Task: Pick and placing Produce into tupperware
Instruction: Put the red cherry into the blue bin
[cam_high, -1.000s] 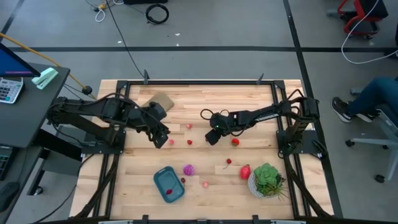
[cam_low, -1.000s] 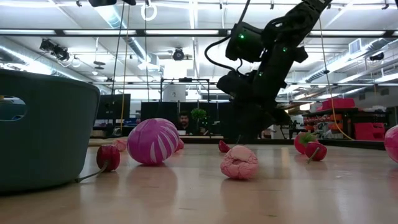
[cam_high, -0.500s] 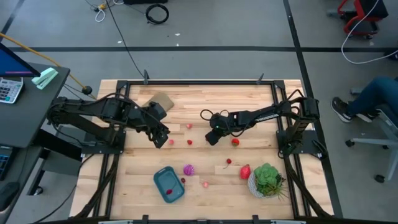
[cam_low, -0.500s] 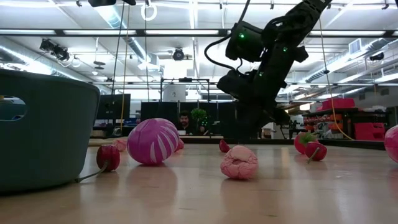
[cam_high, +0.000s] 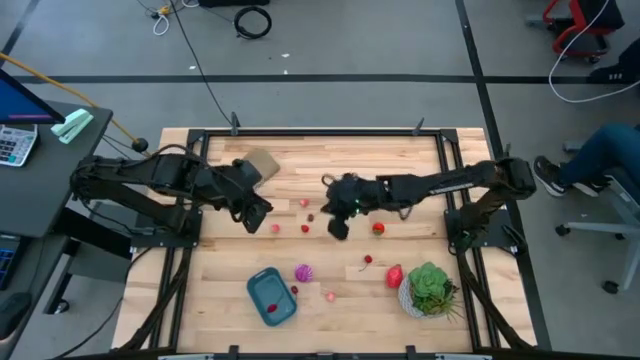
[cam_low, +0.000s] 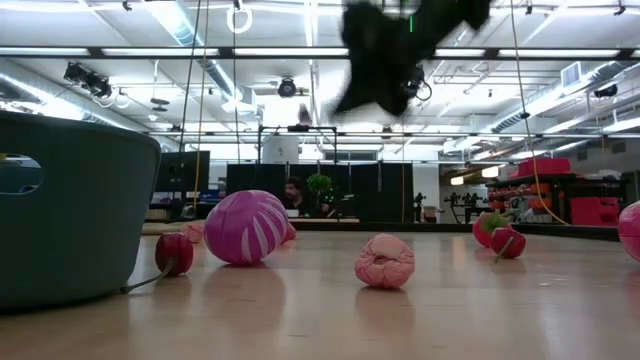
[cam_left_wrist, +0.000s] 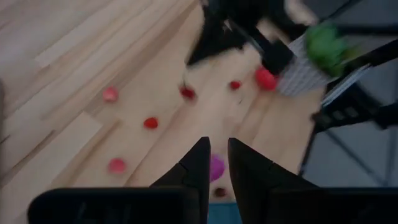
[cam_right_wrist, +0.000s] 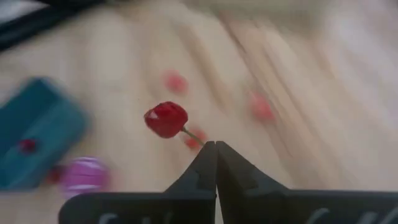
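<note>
I need to use my right gripper to release the cherry inside the teal tupperware (cam_high: 276, 287) (cam_right_wrist: 58, 132), a little beyond the red piece that is lying there.
My right gripper (cam_right_wrist: 216, 146) is shut on a small red cherry (cam_right_wrist: 166, 119) and hangs high over the table's middle (cam_high: 322, 214), right of my left gripper (cam_high: 257, 217). My left gripper (cam_left_wrist: 215, 152) hovers with a narrow gap between its fingers and nothing in it. The teal tupperware (cam_high: 271, 297) stands near the front edge with one red piece (cam_high: 272, 308) inside. More produce lies loose on the wood: red pieces (cam_high: 305, 228), a magenta ball (cam_high: 303, 272) and a pale pink piece (cam_high: 328, 295). My right gripper pinches the cherry's thin stem (cam_right_wrist: 194, 135) at its free end, between the tips of its two shut fingers. The cherry sticks out beyond the fingertips, lifted clear of the table.
A green plant in a white pot (cam_high: 430, 288) stands at the front right, with a larger red piece (cam_high: 395, 275) beside it. A flat tan piece (cam_high: 258, 162) lies at the far left. Small red and pink pieces and the magenta ball lie between the two grippers and the tupperware.
My right gripper has shut on the cherry's stem and risen well above the table, shifting a little toward the left edge. The cherry has come up with it, clear of the wood.
</note>
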